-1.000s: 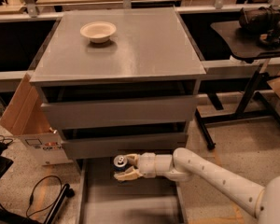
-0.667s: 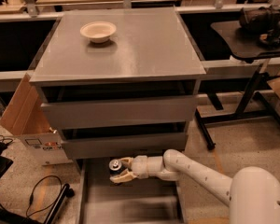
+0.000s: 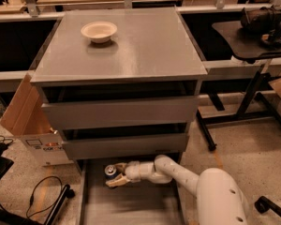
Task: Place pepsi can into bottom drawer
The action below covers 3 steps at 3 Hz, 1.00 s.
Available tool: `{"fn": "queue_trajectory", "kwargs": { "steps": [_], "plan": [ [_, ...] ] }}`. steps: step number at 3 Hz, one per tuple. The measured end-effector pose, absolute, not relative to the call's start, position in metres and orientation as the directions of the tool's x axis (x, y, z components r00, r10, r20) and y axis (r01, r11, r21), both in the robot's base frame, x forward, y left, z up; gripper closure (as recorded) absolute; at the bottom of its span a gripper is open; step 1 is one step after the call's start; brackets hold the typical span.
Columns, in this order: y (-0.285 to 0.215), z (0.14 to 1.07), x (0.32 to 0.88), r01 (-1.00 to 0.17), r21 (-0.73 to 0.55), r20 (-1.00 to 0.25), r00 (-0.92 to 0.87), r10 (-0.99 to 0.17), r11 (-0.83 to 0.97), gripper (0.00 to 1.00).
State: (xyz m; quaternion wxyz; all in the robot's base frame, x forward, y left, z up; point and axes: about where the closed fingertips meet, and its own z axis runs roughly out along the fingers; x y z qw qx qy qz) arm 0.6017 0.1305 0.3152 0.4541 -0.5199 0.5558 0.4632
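Next, my gripper sets the pepsi can free on the bottom drawer's inside (image 3: 108,195), toward the side nearest the cardboard box.
The pepsi can (image 3: 111,172), dark blue with a silver top, is held upright in my gripper above the back left of the bottom drawer (image 3: 131,205), which is pulled out as a shallow grey tray. My gripper (image 3: 116,174) reaches in from the right on a white arm, one finger above and one below the can's right side. The fingers look spread around the can, and they still press on it.
Two grey flat-fronted drawers (image 3: 119,114) sit above, shut. A white bowl (image 3: 99,31) rests on the cabinet top. A cardboard box (image 3: 30,125) leans at the cabinet's left, cables lie on the floor, and a black desk stand (image 3: 243,93) is to the right.
The arm has lowered the can into the bottom drawer, close under the middle drawer's front. The can is now held above the drawer floor.
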Motion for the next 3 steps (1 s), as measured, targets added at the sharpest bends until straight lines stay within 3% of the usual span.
{"fn": "queue_trajectory", "kwargs": {
  "steps": [3],
  "plan": [
    [0.154, 0.261, 0.594, -0.995, 0.097, -0.983, -0.095, -0.157, -0.005, 1.0]
  ]
}}
